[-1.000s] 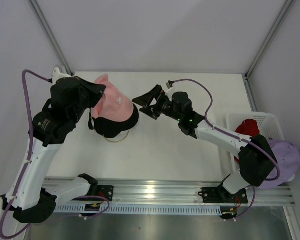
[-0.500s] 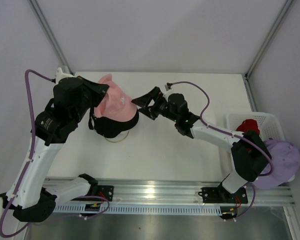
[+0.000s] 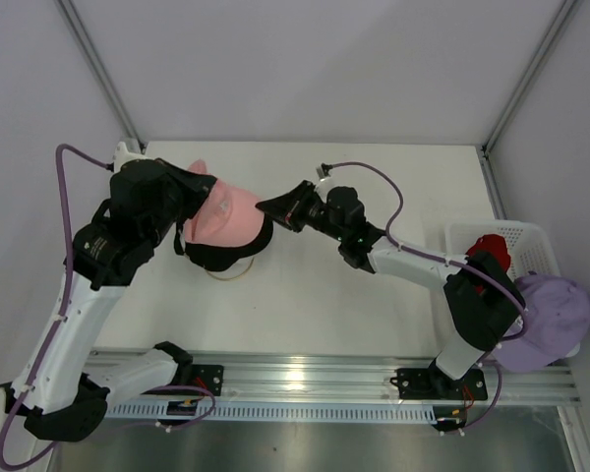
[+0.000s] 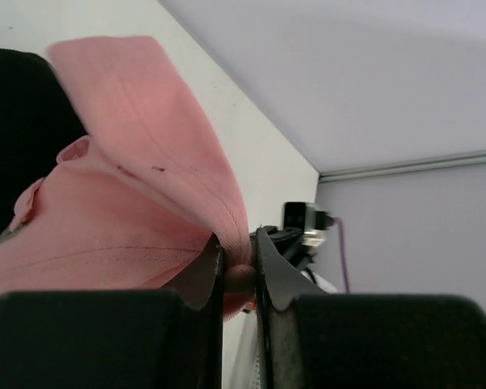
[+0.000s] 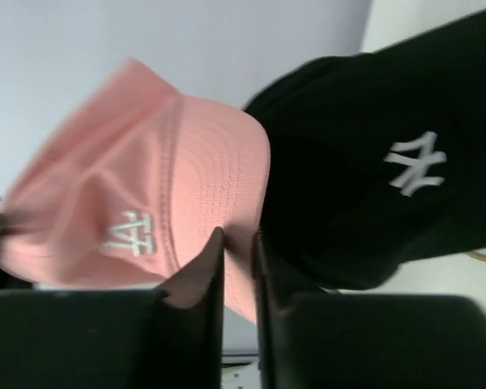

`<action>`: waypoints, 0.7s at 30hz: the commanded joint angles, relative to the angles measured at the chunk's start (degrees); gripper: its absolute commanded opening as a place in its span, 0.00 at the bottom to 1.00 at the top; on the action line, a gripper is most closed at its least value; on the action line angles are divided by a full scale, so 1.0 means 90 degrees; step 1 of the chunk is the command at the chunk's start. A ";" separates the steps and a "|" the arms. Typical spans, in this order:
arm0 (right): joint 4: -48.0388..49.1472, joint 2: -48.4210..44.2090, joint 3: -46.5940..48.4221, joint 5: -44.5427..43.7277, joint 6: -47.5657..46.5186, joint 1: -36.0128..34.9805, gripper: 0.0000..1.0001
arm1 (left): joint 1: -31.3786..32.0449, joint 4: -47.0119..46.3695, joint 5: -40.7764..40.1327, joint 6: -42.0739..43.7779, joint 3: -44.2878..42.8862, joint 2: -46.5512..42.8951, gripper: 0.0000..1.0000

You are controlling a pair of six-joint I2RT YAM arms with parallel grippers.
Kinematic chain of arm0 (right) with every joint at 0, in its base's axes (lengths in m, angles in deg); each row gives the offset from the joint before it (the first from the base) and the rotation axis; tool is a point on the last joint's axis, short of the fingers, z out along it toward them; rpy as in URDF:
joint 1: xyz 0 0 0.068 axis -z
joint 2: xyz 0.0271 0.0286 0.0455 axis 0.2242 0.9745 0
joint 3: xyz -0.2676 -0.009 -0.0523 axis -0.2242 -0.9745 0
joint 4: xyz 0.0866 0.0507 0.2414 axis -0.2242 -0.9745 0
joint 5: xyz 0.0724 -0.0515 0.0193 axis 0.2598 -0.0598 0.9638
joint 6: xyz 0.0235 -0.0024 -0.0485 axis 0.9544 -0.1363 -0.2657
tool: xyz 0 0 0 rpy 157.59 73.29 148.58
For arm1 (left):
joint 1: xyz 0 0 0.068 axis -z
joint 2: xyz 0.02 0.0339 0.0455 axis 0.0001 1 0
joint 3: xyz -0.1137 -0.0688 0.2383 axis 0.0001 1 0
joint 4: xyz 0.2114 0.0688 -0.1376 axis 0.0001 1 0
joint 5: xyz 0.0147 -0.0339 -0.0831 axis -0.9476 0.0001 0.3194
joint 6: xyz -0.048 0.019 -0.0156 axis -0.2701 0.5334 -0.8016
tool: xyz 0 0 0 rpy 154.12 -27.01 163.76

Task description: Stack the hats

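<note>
The robot's left gripper bunches the top of the pink hat, leaving it tilted over the black hat, so it should open and take the pink hat's back edge (image 4: pixel 28 204).
A pink hat (image 3: pixel 228 209) with a white logo lies tilted on top of a black hat (image 3: pixel 219 253) that has a white logo (image 5: pixel 415 163). My left gripper (image 3: pixel 203 200) is shut on the pink hat's (image 4: pixel 121 186) left rim, with fabric pinched between the jaws (image 4: pixel 236 247). From the right, my right gripper (image 3: pixel 267 207) has reached the pink hat (image 5: pixel 146 170), and its narrow jaws (image 5: pixel 236 243) are shut on the hat's edge, right beside the black hat (image 5: pixel 364 194). A red hat (image 3: pixel 486 251) lies in the basket. A lavender hat (image 3: pixel 554 311) hangs over the basket's near right side.
The white mesh basket (image 3: pixel 519 234) stands at the table's right edge. A gold wire stand (image 3: pixel 228 274) peeks out under the black hat. Grey walls and frame posts enclose the white table (image 3: pixel 305 295). My right arm stretches across the table's middle.
My right gripper has moved left to the pink hat and gone from wide open to shut on its edge. The left arm has shifted slightly right, still holding the pink hat.
</note>
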 commanded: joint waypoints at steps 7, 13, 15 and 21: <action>-0.0957 -0.0333 0.0784 0.0340 -0.0927 0.0550 0.00 | 0.0067 0.1090 -0.0241 0.1574 -0.0740 0.0379 0.01; -0.1680 0.0134 0.1370 0.1276 -0.1503 0.1263 0.00 | 0.0067 0.1250 -0.0213 0.2152 -0.0410 0.0361 0.01; -0.1758 0.0525 0.1604 0.1794 -0.1494 0.1420 0.00 | 0.0076 0.1250 -0.0232 0.2171 -0.0379 0.0312 0.01; -0.2243 0.1180 0.2043 0.2382 -0.1698 0.1733 0.00 | 0.0106 0.1601 -0.0603 0.2220 -0.0428 0.0165 0.01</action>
